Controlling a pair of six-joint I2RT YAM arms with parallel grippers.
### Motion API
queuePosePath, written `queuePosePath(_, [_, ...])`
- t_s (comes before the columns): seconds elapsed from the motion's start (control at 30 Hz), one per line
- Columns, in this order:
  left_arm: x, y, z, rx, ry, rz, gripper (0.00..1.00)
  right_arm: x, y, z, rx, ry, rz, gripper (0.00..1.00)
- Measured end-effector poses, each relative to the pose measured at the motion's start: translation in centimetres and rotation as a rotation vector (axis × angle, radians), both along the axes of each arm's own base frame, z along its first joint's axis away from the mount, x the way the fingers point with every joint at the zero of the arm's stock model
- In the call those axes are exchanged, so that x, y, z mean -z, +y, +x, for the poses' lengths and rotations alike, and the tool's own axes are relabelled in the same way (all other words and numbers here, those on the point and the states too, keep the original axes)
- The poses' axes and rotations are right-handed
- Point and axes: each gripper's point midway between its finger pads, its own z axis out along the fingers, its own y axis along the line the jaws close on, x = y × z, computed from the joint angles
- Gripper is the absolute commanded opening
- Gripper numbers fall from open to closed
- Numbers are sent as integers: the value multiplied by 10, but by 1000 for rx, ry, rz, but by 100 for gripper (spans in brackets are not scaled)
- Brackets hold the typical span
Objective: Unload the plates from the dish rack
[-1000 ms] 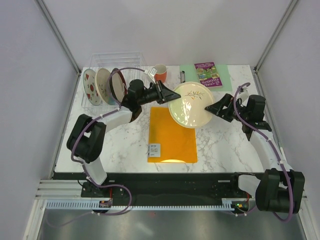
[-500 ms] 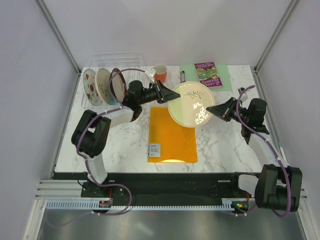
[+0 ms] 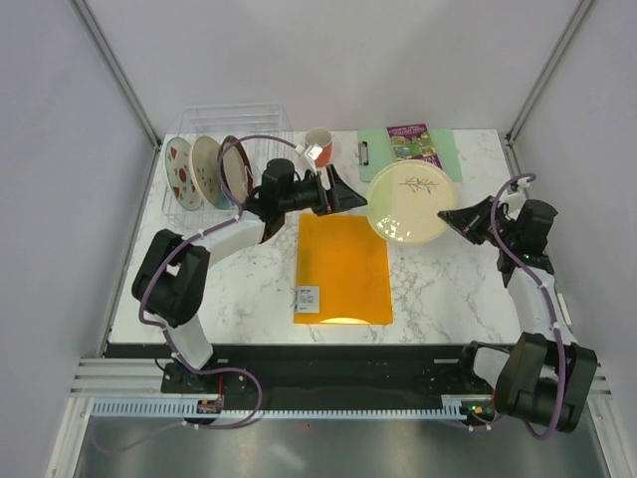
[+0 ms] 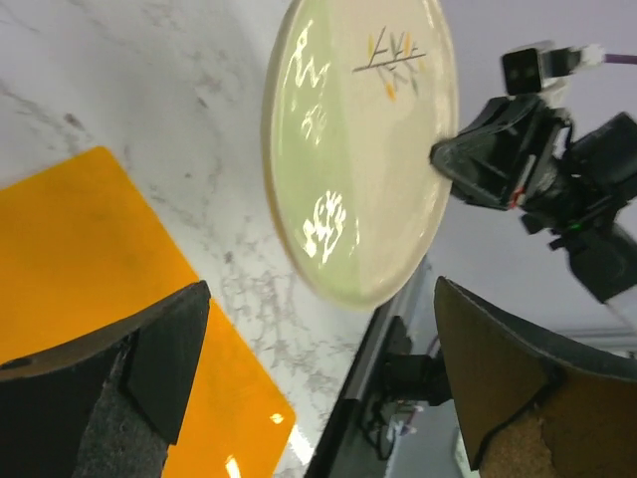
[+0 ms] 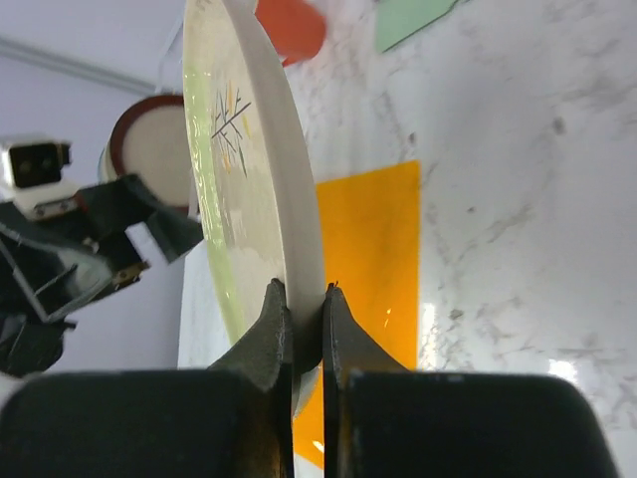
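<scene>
Next, I set the cream plate, now hanging tilted above the table, on the bare table [image 3: 432, 238] [image 5: 523, 221] next to the back corner of the orange folder with my right gripper.
A cream plate with a twig mark [image 3: 411, 203] hangs tilted above the table, and my right gripper [image 3: 448, 215] is shut on its right rim; the rim [image 5: 299, 269] sits pinched between both fingers. My left gripper [image 3: 343, 193] stands open just left of that plate, apart from it, with nothing between its fingers [image 4: 159, 349]. The plate [image 4: 363, 149] fills the upper part of the left wrist view. Three more plates [image 3: 207, 170] stand on edge in the clear dish rack [image 3: 239, 118] at the back left.
An orange folder [image 3: 343, 267] lies flat in the middle of the table. An orange mug [image 3: 318, 145] stands behind my left gripper. A green clipboard [image 3: 383, 139] with a colourful booklet [image 3: 412, 138] lies at the back, partly under the raised plate.
My left gripper has let go of the twig plate and opened. My right gripper closed on the plate's rim and carried it to the right.
</scene>
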Motion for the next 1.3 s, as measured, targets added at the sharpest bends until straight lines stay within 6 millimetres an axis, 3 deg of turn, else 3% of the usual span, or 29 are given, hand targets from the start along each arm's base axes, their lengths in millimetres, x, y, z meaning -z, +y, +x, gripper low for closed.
queuePosePath(0.13, [1,27,6,-127,-86,182,100,6,-35,8,134,32,-50,0])
queuePosePath(0.27, [-19,60,7,-258,-195,299,100,23,-56,8,205,99,-85,0])
queuePosePath(0.53, [-64,141,-6,-554,-392,469,100,91,-80,2,288,342,-118,0])
queuePosePath(0.67, [-62,167,-6,-648,-412,555,100,111,-84,-1,296,408,-129,0])
queuePosePath(0.77, [-49,182,-5,-685,-394,633,100,122,-84,-1,291,433,-120,0])
queuePosePath(0.8, [-44,186,-5,-695,-386,656,100,123,-83,1,288,430,-114,2])
queuePosePath(0.87, [-38,192,-6,-709,-376,689,100,128,-83,3,280,432,-100,15])
queuePosePath(0.9, [-36,194,-6,-716,-371,701,100,129,-82,4,278,433,-92,33])
queuePosePath(0.97, [-32,199,-6,-726,-364,727,100,133,-81,6,274,441,-62,46])
queuePosePath(1.17, [-30,210,-5,-761,-363,766,100,163,-88,-6,308,542,-118,49])
queuePosePath(1.2, [-30,213,-4,-767,-363,772,100,167,-92,-9,324,560,-140,58])
queuePosePath(1.3, [-30,218,-2,-778,-360,781,100,169,-99,-14,352,575,-190,62])
